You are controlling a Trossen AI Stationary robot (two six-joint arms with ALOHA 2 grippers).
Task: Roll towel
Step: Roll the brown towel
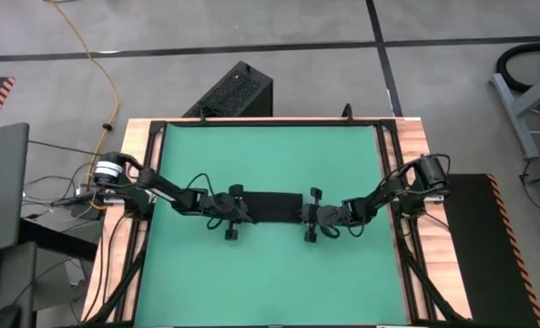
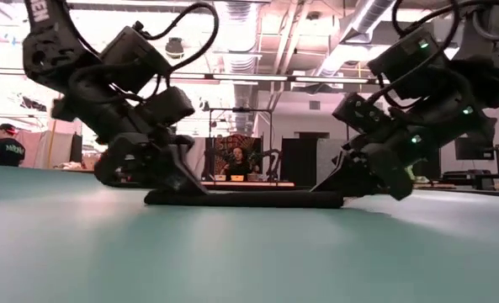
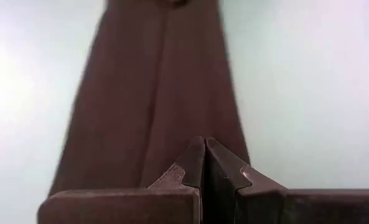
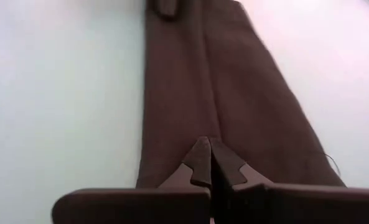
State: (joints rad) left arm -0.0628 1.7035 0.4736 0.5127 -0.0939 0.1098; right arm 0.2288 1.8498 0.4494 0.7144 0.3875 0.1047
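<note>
Next, my right gripper lifts off, opens and pinches the towel's end (image 2: 338,201), since its fingers are lying shut along the line that runs the length of the towel.
The black towel (image 1: 271,207) lies on the green mat (image 1: 270,155) as a narrow flat strip, running left to right at mid-table. It shows as a low dark band (image 2: 245,199) in the low view. My left gripper (image 1: 248,208) is shut at the strip's left end (image 3: 153,81). My right gripper (image 1: 302,214) is shut at its right end (image 4: 190,81). Both slant down toward the strip's middle. A lengthwise line runs along the towel's top, under the right fingertips but to one side of the left ones. My left gripper has its shut fingertips (image 3: 196,152) on the top of the towel's left end (image 3: 172,134), slanting down from the table's left and lying along the strip. I cannot tell whether any cloth is caught between them. The towel lies flat on the mat. My right gripper has its shut fingertips (image 4: 203,152) on the top of the towel's right end (image 4: 184,134), at the lengthwise line. It slants down from the table's right and lies along the strip. Whether cloth sits between the fingers I cannot tell.
A hard black ribbed box (image 1: 233,91) stands on the floor beyond the table's far edge. A black frame (image 1: 411,164) borders the mat. Bare mat lies on the near and far sides of the towel. A person (image 2: 236,165) sits in the room behind the table.
</note>
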